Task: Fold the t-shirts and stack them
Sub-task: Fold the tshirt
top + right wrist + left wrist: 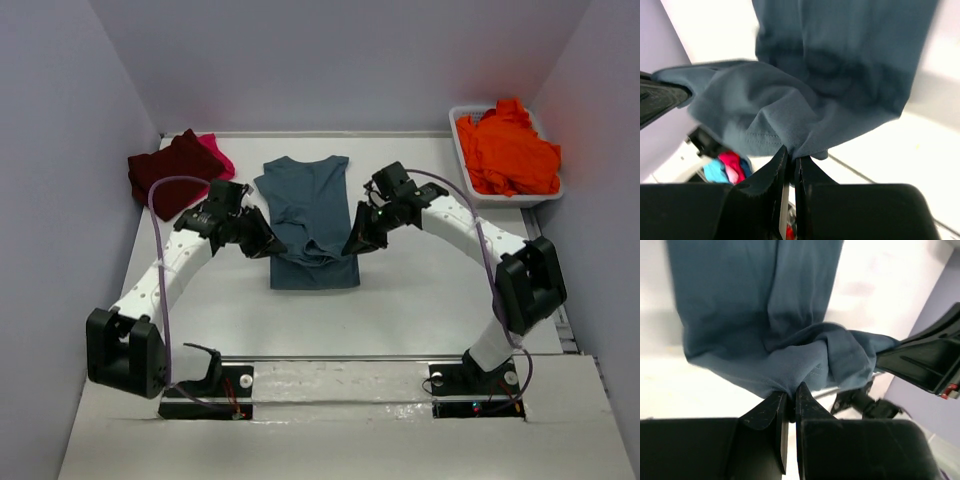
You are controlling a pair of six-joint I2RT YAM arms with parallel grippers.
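Next, I let go of the hem corner with my left gripper on the teal-blue t-shirt's side edge (279, 219), below the sleeve that faces the maroon t-shirt.
A slate teal-blue t-shirt (305, 210) lies lengthwise on the table's middle, its near hem lifted. My left gripper (272, 247) is shut on the hem's left corner; the wrist view shows the cloth (765, 330) pinched between its fingertips (775, 407). My right gripper (352, 247) is shut on the hem's right corner, the cloth (840, 75) bunched above its fingertips (777, 165). A folded dark maroon t-shirt (170, 172) lies at the far left on a bright pink t-shirt (216, 153). Vivid orange t-shirts (508, 150) fill the tub.
A white plastic tub (462, 140) stands at the far right corner against the wall. Grey walls close in the table on the left, back and right. The arm bases sit on a strip at the near edge (340, 385).
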